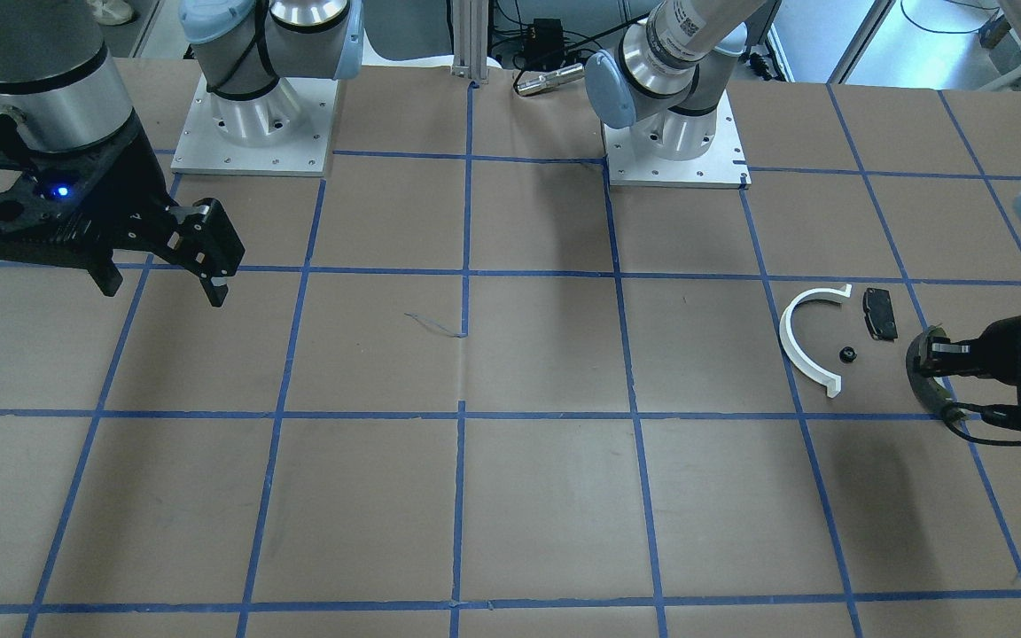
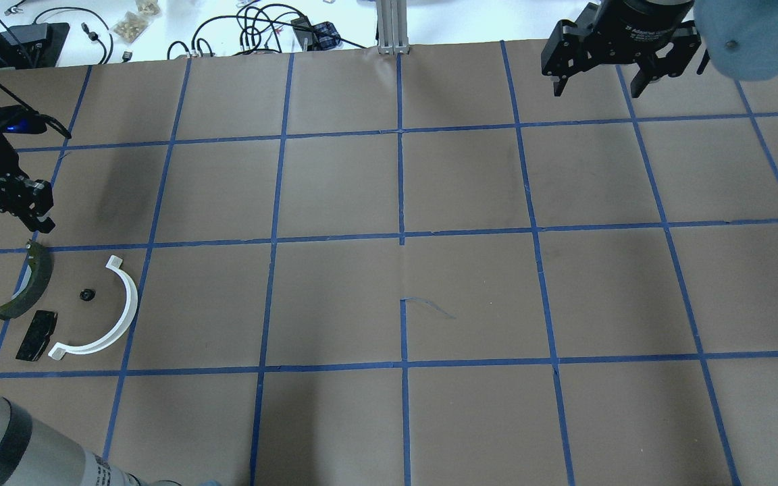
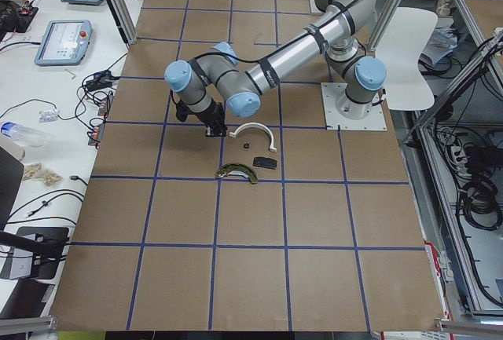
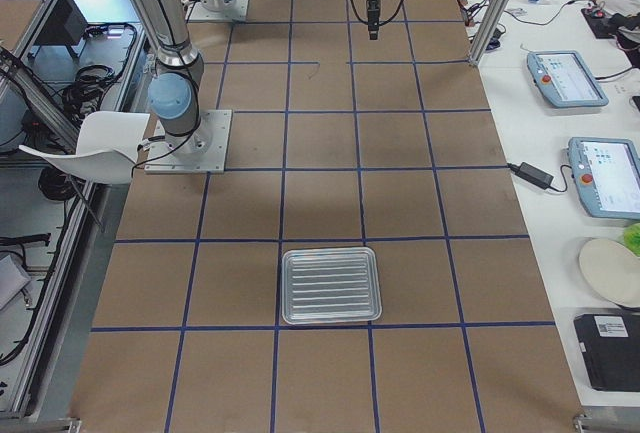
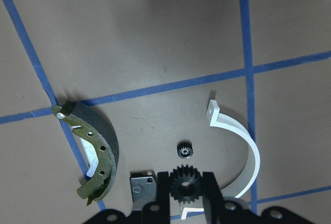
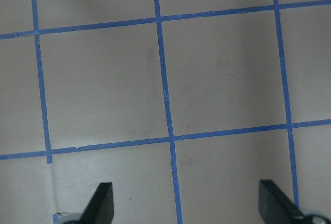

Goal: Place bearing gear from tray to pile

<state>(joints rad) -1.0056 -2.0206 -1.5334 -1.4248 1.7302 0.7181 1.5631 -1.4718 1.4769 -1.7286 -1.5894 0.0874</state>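
The robot's left gripper needs to release the black toothed gear, now held above the pile's outer edge, close beside the other black gear (image 1: 864,358) (image 5: 168,151), toward the dark olive curved shoe.
My left gripper (image 5: 184,188) is shut on a black toothed gear (image 5: 184,183) and holds it above the pile. It is over the pile's outer edge in the overhead view (image 2: 38,219). On the paper below lie a white half-ring arc (image 2: 119,314), a black rectangular pad (image 2: 36,335), a dark olive curved shoe (image 2: 28,287) and a second, smaller black gear (image 2: 86,295). The smaller gear also shows in the left wrist view (image 5: 184,150), just beyond the fingertips. My right gripper (image 2: 625,77) is open and empty, high over the far right of the table.
An empty silver ribbed tray (image 4: 330,285) sits on the table toward the robot's right end, out of the overhead view. Brown paper with blue tape grid lines covers the table (image 2: 402,270). The two arm bases (image 1: 253,124) stand at the robot's edge.
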